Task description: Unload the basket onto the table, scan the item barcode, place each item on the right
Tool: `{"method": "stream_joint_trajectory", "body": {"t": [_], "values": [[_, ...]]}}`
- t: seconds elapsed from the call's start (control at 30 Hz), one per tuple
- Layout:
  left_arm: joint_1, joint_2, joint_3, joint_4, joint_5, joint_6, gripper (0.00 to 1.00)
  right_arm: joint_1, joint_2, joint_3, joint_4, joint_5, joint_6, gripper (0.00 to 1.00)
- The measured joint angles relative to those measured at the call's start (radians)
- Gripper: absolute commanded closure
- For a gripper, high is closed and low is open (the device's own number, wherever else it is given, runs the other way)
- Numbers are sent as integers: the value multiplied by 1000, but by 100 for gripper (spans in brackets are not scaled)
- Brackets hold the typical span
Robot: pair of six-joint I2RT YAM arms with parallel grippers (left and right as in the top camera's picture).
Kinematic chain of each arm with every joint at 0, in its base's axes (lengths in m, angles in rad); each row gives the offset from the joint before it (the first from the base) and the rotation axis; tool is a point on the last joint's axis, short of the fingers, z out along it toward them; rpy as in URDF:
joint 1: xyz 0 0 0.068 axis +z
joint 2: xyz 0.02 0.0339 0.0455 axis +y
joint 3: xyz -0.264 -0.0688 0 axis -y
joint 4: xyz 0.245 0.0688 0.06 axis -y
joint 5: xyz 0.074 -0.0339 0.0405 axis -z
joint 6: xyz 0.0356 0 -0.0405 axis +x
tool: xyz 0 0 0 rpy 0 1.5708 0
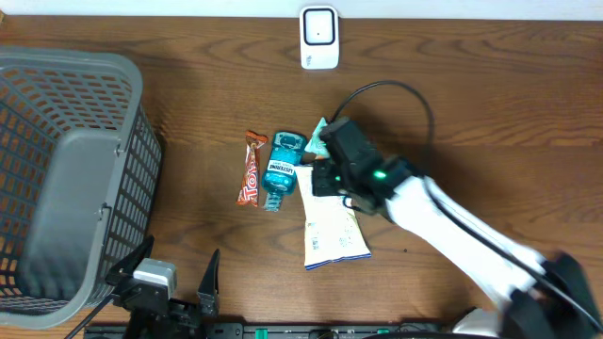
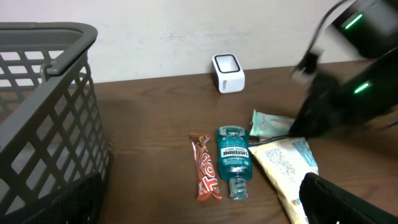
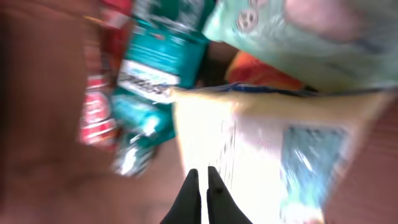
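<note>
The robot's right gripper hovers closed and empty above the pouch's flat side, so it should back away, open and pinch the pouch's edge [image 1: 358, 224] away from the bottle.
The white barcode scanner [image 1: 318, 38] [image 2: 227, 72] stands at the table's far edge. Mid-table lie a red candy bar [image 1: 252, 169] [image 2: 205, 175], a teal mouthwash bottle [image 1: 282, 169] [image 2: 232, 158], a mint-green packet [image 1: 318, 132] [image 2: 268, 123] and a white-and-yellow pouch [image 1: 332, 231] [image 2: 289, 168]. My right gripper [image 3: 203, 171] is shut and holds nothing; it hovers over the left part of the pouch [image 3: 261, 155], with the bottle [image 3: 155, 81] just to its left. The right arm [image 1: 377, 179] covers the pouch's top end. At the near edge my left gripper [image 1: 172, 268] [image 2: 199, 211] is wide open and holds nothing.
A large grey mesh basket [image 1: 66, 179] [image 2: 43, 112] fills the left side of the table. A black cable [image 1: 396, 89] loops above the right arm. Bare wood lies between the basket and the candy bar.
</note>
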Motion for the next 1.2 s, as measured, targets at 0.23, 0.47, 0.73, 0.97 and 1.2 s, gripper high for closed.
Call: {"method": "stream_joint_trajectory", "body": {"t": [0.23, 0.47, 0.73, 0.97, 1.2], "values": [[0, 0, 0, 0, 0, 0, 0, 34, -63, 8, -113, 3, -10, 99], [0, 0, 0, 0, 0, 0, 0, 58, 202, -7, -127, -6, -7, 99], [0, 0, 0, -1, 0, 0, 0, 11, 235, 51, -206, -55, -58, 99], [0, 0, 0, 0, 0, 0, 0, -74, 51, 150, -380, -50, -113, 23], [0, 0, 0, -1, 0, 0, 0, -103, -77, 46, -378, -103, -186, 5]]}}
